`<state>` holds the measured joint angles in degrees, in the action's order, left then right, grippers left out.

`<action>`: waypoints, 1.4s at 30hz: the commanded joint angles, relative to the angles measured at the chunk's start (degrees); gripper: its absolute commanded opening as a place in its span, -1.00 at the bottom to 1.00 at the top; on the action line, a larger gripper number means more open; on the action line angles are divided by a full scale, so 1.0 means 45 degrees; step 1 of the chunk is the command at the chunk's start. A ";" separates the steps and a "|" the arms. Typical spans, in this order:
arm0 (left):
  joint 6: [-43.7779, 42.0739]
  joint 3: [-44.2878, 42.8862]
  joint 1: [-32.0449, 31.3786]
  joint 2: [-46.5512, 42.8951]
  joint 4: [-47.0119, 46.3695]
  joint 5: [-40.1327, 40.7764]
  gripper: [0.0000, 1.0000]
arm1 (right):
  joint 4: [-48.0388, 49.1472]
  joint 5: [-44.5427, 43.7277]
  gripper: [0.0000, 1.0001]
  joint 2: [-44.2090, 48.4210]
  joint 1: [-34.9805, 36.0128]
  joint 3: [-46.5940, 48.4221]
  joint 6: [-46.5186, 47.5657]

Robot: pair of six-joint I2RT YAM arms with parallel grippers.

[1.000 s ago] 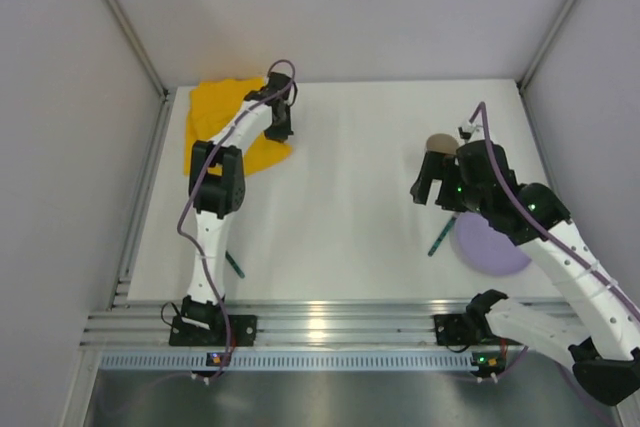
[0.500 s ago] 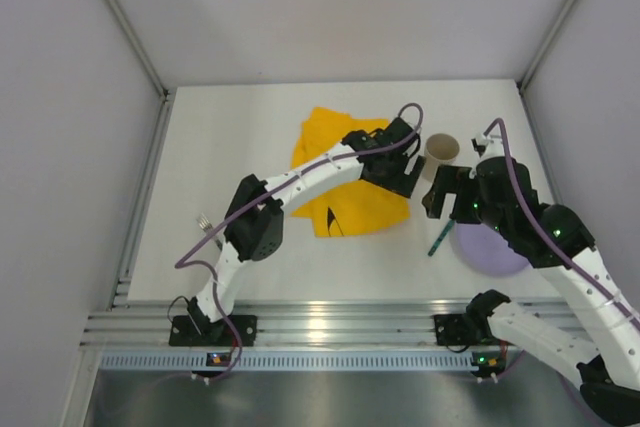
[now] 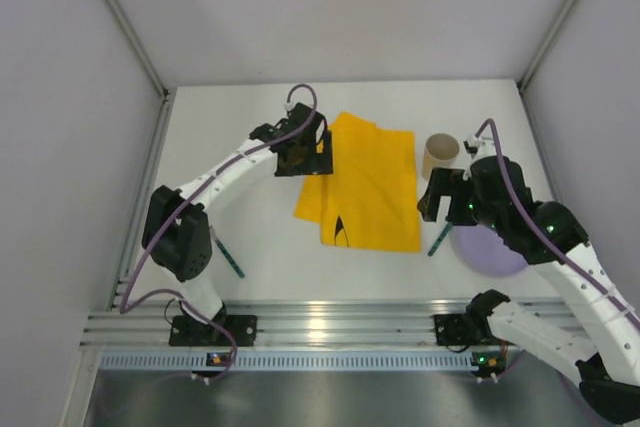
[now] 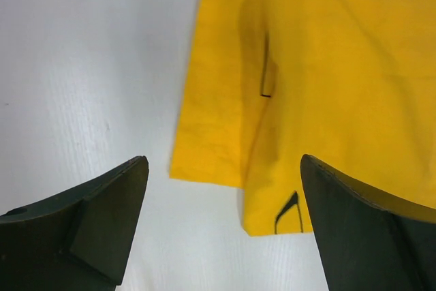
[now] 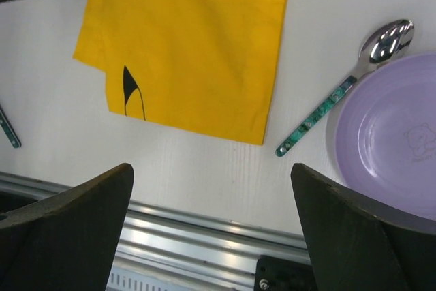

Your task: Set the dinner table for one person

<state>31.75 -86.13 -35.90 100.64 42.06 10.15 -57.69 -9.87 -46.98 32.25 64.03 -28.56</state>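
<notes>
Next, my left gripper moves to the narrow strip's outer edge [image 3: 304, 193] [image 4: 182, 112] on the yellow cloth mat and closes on it there, just behind the near corner of the strip.
The yellow cloth mat [image 3: 365, 182] lies spread on the white dinner table [image 3: 260, 227], with one corner folded over near a black printed mark. My left gripper [image 3: 310, 155] hovers open over the mat's left edge [image 4: 218, 134], holding nothing [image 4: 223, 168]. My right gripper [image 3: 435, 199] stands open and empty above the mat's right side, over bare table in front of the mat [image 5: 211, 168]. A purple plate [image 5: 388, 134] lies at the right, partly under my right arm [image 3: 495, 252]. A teal-handled spoon [image 5: 340, 90] lies between mat and plate.
A tan cup [image 3: 441, 153] stands behind the plate, next to the mat's far right corner. Another teal-handled utensil [image 3: 232, 262] lies at the near left by my left arm. The ribbed silver rail [image 3: 320, 322] runs along the near edge. Grey walls enclose the table.
My left gripper has opened and let go of the mat, then drawn back from beside the cup to the mat's left edge. The mat now lies partly folded over itself. My right arm has barely shifted.
</notes>
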 commanded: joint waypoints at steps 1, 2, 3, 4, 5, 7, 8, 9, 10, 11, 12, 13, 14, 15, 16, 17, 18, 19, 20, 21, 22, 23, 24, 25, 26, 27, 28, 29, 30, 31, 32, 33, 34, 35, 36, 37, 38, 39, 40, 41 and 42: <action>-0.0412 0.1072 0.0769 0.0056 -0.1085 -0.0379 0.96 | 0.0377 0.0531 1.00 0.0031 0.0040 -0.0633 -0.0255; -0.0820 0.1131 0.0925 0.0270 -0.1202 -0.0536 0.96 | 0.0495 0.0591 1.00 -0.0028 0.0040 -0.0809 -0.0352; -0.0979 0.1074 0.0946 0.0852 -0.1184 -0.0711 0.95 | 0.0651 0.0669 1.00 -0.0086 0.0040 -0.1159 -0.0411; -0.1097 0.0976 0.0966 0.1148 -0.1145 -0.0829 0.93 | 0.0942 0.0786 0.99 -0.0261 0.0040 -0.1336 -0.0451; -0.1233 0.0840 0.0985 0.1557 -0.0893 -0.0888 0.89 | 0.1081 0.0767 0.99 -0.0398 0.0021 -0.1493 -0.0470; -0.1273 0.0294 0.1005 0.2434 -0.0638 -0.0772 0.77 | 0.1452 0.0438 0.99 -0.0789 0.0021 -0.1884 -0.0548; -0.1254 0.0292 0.1005 0.2672 -0.0637 -0.0636 0.74 | 0.1627 0.0319 1.00 -0.0887 0.0040 -0.1885 -0.0529; -0.1235 0.0118 0.1024 0.2868 -0.0598 -0.0538 0.67 | 0.1842 0.0241 1.00 -0.1023 0.0040 -0.2040 -0.0549; -0.1235 0.0077 0.1044 0.3237 -0.0617 -0.0615 0.64 | 0.2269 0.0163 0.99 -0.1083 0.0040 -0.2138 -0.0607; -0.1196 0.0019 0.1102 0.3415 -0.0636 -0.0615 0.54 | 0.2467 0.0104 0.99 -0.1160 0.0021 -0.2216 -0.0607; -0.1196 -0.0117 0.1122 0.3591 -0.0598 -0.0654 0.50 | 0.2875 0.0122 1.00 -0.1335 0.0021 -0.2391 -0.0607; -0.1234 -0.0196 0.1142 0.3728 -0.0559 -0.0809 0.47 | 0.3034 0.0161 0.99 -0.1453 0.0040 -0.2490 -0.0627; -0.1331 -0.0332 0.1181 0.3981 -0.0578 -0.0869 0.45 | 0.3209 0.0181 1.00 -0.1609 0.0040 -0.2684 -0.0646; -0.1371 -0.0372 0.1181 0.4099 -0.0578 -0.0927 0.35 | 0.3482 0.0181 0.99 -0.1958 0.0021 -0.2783 -0.0646; -0.1410 -0.0411 0.1200 0.4197 -0.0597 -0.1141 0.24 | 0.3639 0.0201 0.99 -0.2155 0.0002 -0.2880 -0.0608; -0.1488 -0.0450 0.1200 0.4333 -0.0636 -0.1317 0.11 | 0.3795 0.0181 0.99 -0.2370 -0.0018 -0.3113 -0.0646; -0.1527 -0.0450 0.1220 0.4393 -0.0656 -0.1493 -0.19 | 0.4164 0.0162 0.99 -0.2759 -0.0038 -0.3251 -0.0666; -0.1566 -0.0450 0.1201 0.4432 -0.0695 -0.1649 -0.42 | 0.4381 0.0200 0.99 -0.2975 -0.0076 -0.3388 -0.0743; -0.1586 -0.0431 0.1200 0.4432 -0.0695 -0.1921 -0.66 | 0.4615 0.0239 0.99 -0.3210 -0.0154 -0.3698 -0.0783; -0.1567 -0.0412 0.1200 0.4374 -0.0695 -0.1963 -1.00 | 0.5081 0.0317 1.00 -0.3695 -0.0213 -0.3818 -0.0841; -0.1547 -0.0353 0.1200 0.4335 -0.0695 -0.2002 -1.00 | 0.5260 0.0511 0.99 -0.3990 -0.0310 -0.3915 -0.0919; -0.1547 -0.0217 0.1200 0.4277 -0.0695 -0.2060 -1.00 | 0.5436 0.0610 0.99 -0.4303 -0.0485 -0.4013 -0.0958; -0.1566 -0.0139 0.1200 0.4083 -0.0676 -0.2041 -1.00 | 0.5631 0.0708 1.00 -0.5002 -0.0584 -0.4014 -0.1036; -0.1605 -0.0041 0.1220 0.3965 -0.0656 -0.2003 -1.00 | 0.5729 0.0786 1.00 -0.5357 -0.0701 -0.3975 -0.1056; -0.1625 0.0134 0.1239 0.3848 -0.0617 -0.1983 -1.00 | 0.5866 0.0903 0.98 -0.5708 -0.0760 -0.3936 -0.1057; -0.1645 0.0232 0.1239 0.3672 -0.0636 -0.2099 -1.00 | 0.6235 0.1155 0.95 -0.6389 -0.0780 -0.3917 -0.1057; -0.1664 0.0310 0.1240 0.3574 -0.0617 -0.2158 -1.00 | 0.6451 0.1370 0.90 -0.6744 -0.0799 -0.3916 -0.1037; -0.1664 0.0485 0.1240 0.3515 -0.0617 -0.2197 -1.00 | 0.6646 0.1547 0.85 -0.7134 -0.0799 -0.3858 -0.1018; -0.1664 0.0564 0.1240 0.3456 -0.0578 -0.2198 -1.00 | 0.6996 0.1954 0.68 -0.7931 -0.0799 -0.3800 -0.1017; -0.1587 0.0623 0.1240 0.3340 -0.0578 -0.2178 -1.00 | 0.7155 0.2113 0.56 -0.8325 -0.0799 -0.3741 -0.0998; -0.1586 0.0798 0.1240 0.3300 -0.0559 -0.2565 -1.00 | 0.7311 0.2444 0.44 -0.8755 -0.0799 -0.3586 -0.0998; -0.1567 0.0877 0.1240 0.3242 -0.0578 -0.2627 -1.00 | 0.7467 0.2621 0.26 -0.9494 -0.0799 -0.3488 -0.1017; -0.1567 0.0936 0.1259 0.3202 -0.0597 -0.2724 -1.00 | 0.7585 0.2990 0.17 -0.9868 -0.0799 -0.3409 -0.1017; -0.1528 0.1052 0.1240 0.3086 -0.0597 -0.2802 -1.00 | 0.7644 0.3110 0.11 -1.0123 -0.0799 -0.3273 -0.1056; -0.1528 0.1092 0.1240 0.3027 -0.0559 -0.2822 -1.00 | 0.7761 0.3227 -0.04 -1.0571 -0.0780 -0.3214 -0.1076; -0.1528 0.1131 0.1240 0.2968 -0.0558 -0.2803 -1.00 | 0.7800 0.3305 -0.11 -1.0672 -0.0799 -0.3175 -0.1057; -0.1547 0.1209 0.1240 0.2832 -0.0539 -0.2784 -1.00 | 0.7820 0.3326 -0.21 -1.0770 -0.0799 -0.3136 -0.1057; -0.1547 0.1248 0.1240 0.2773 -0.0462 -0.2725 -1.00 | 0.7859 0.3287 -0.45 -1.0848 -0.0799 -0.3096 -0.1018; -0.1547 0.1307 0.1278 0.2753 -0.0441 -0.2667 -1.00 | 0.7840 0.3248 -0.54 -1.0868 -0.0799 -0.3057 -0.0979; -0.1547 0.1346 0.1317 0.2675 -0.0422 -0.2666 -1.00 | 0.7821 0.3228 -0.65 -1.0888 -0.0780 -0.3057 -0.0959; -0.1586 0.1404 0.1356 0.2559 -0.0402 -0.2608 -1.00 | 0.7704 0.3189 -0.88 -1.0849 -0.0799 -0.3018 -0.0901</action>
<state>25.15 -81.54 -30.26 114.72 37.74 -1.15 -24.29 3.16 -93.14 28.95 51.44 -32.82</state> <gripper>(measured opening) 0.033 0.108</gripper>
